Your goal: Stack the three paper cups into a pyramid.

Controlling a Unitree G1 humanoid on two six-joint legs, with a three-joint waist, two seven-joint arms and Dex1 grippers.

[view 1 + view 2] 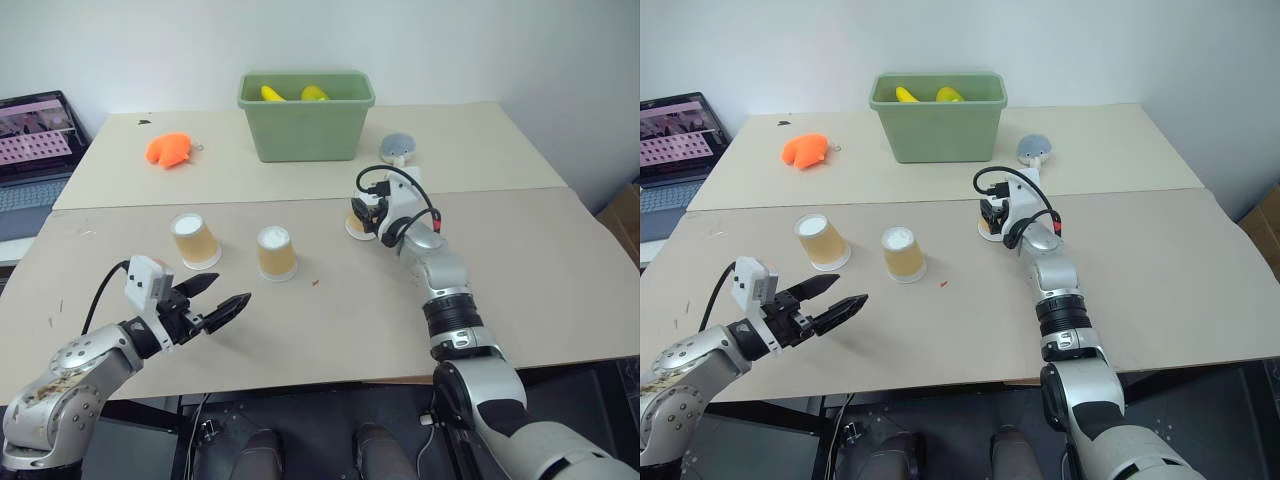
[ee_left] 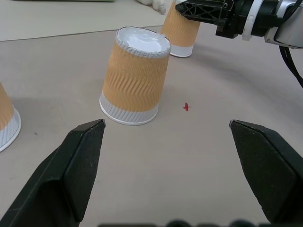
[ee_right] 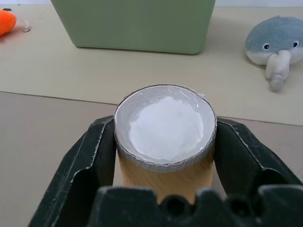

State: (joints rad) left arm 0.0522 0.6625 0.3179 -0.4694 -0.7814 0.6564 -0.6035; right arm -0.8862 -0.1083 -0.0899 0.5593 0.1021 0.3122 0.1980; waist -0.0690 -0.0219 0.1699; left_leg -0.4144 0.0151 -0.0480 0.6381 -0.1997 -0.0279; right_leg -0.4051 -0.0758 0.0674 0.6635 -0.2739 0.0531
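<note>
My left gripper is going to close on the sides of the paper cup [image 1: 195, 240] nearest the orange toy, since that cup will go on top of the pyramid.
Three paper cups stand upside down on the tan table, white bases up. The left cup [image 1: 195, 240] and the middle cup [image 1: 276, 252] stand free, a little apart. My right gripper [image 1: 366, 215] is shut on the third cup [image 3: 164, 127], one black finger pressed against each of its sides; that cup still rests on the table, right of the middle one. My left gripper [image 1: 225, 292] hovers open near the table's front left, pointing toward the middle cup [image 2: 135, 78] with nothing between its fingers.
A green bin [image 1: 305, 125] holding yellow items stands at the back centre. An orange toy [image 1: 168, 150] lies to its left and a grey whale plush [image 1: 397, 147] to its right. A laptop [image 1: 35, 150] sits at the far left.
</note>
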